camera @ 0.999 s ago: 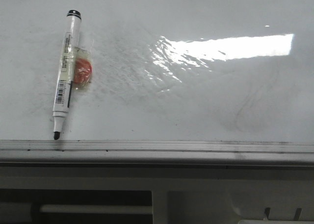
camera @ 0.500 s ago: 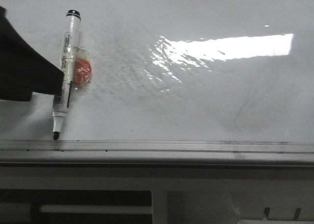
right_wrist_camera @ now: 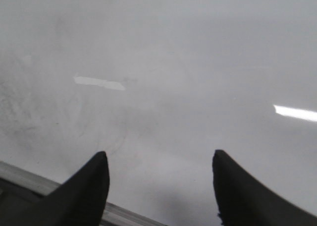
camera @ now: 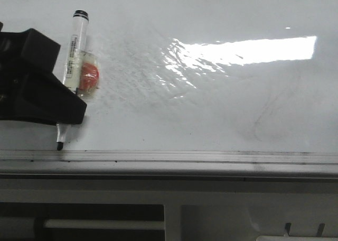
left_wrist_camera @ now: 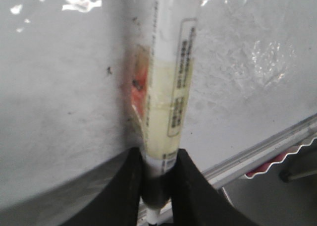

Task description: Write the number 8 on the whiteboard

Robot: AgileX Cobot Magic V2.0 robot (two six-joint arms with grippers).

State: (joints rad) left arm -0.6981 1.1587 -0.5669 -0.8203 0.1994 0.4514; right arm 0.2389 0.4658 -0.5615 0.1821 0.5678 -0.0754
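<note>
The white marker has an orange sticker on it. Next, my right gripper should go to the taped part (camera: 75,67) beside that sticker and close there, above my left gripper.
The whiteboard (camera: 211,93) is glossy white with faint grey smears; no black number 8 shows on it. A white marker (camera: 76,45) with a black cap end and an orange sticker taped to it (camera: 88,76) lies on the board at the left, its black tip (camera: 59,144) by the rail. My left gripper (camera: 62,114) covers the marker's lower barrel. In the left wrist view its jaws (left_wrist_camera: 159,159) are closed against both sides of the marker (left_wrist_camera: 171,77) near the tip end. My right gripper (right_wrist_camera: 161,159) is open and empty over bare board (right_wrist_camera: 173,62).
A grey metal edge rail (camera: 211,157) runs along the board's near side. A bright rectangular glare (camera: 248,51) lies at the right centre. Erased grey smudges (camera: 269,119) sit at the lower right. A white frame with a bar (camera: 105,224) is below the rail.
My left gripper came in from the left and now sits over the marker's lower barrel, jaws on either side of it. The marker shifted only slightly.
</note>
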